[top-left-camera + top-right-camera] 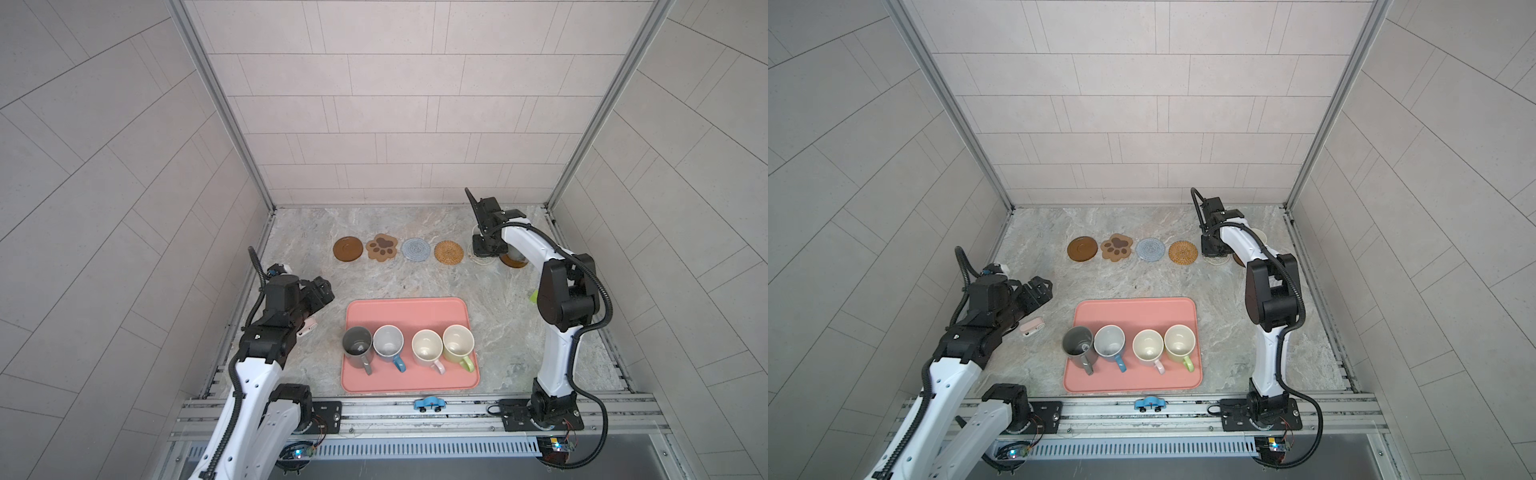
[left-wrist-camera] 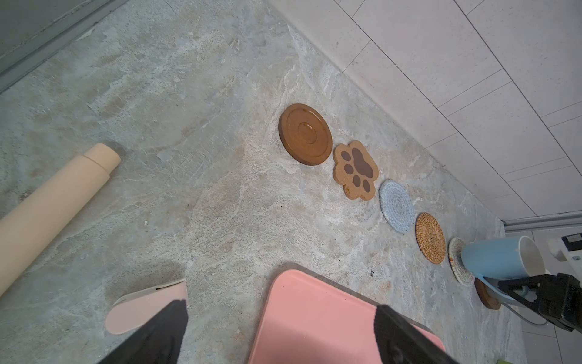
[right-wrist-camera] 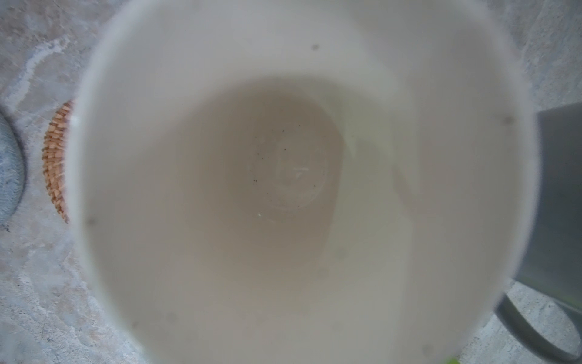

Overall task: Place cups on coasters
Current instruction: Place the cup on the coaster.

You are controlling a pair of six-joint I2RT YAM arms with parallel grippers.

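I need to let go of the blue cup in my right gripper, now at the clear coaster, on the clear patterned coaster point(image 1: 482, 252) beside the rattan coaster.
Four cups stand on the pink tray point(image 1: 409, 309): dark grey point(image 1: 357, 343), blue point(image 1: 388, 341), pale pink point(image 1: 427, 347), light green point(image 1: 458, 343). Bare coasters lie in a row behind: brown disc point(image 1: 348, 249), paw-print point(image 1: 381, 247), knit point(image 1: 415, 249), rattan point(image 1: 449, 252). My right gripper point(image 2: 511, 288) is shut on the handle of a second blue cup point(image 2: 500, 260), its base at the clear patterned coaster point(image 2: 456, 261); whether it rests there I cannot tell. A grey-brown cup point(image 3: 560, 195) stands on the far brown disc point(image 1: 513, 262). My left gripper point(image 2: 283, 327) hangs open by the tray's far left corner.
A pale pink clip-like gadget point(image 1: 307, 328) lies left of the tray beside my left arm. A beige roll point(image 2: 53, 195) lies near the left wall. A blue toy car point(image 1: 429, 403) sits on the front rail. Walls close in the back and both sides.
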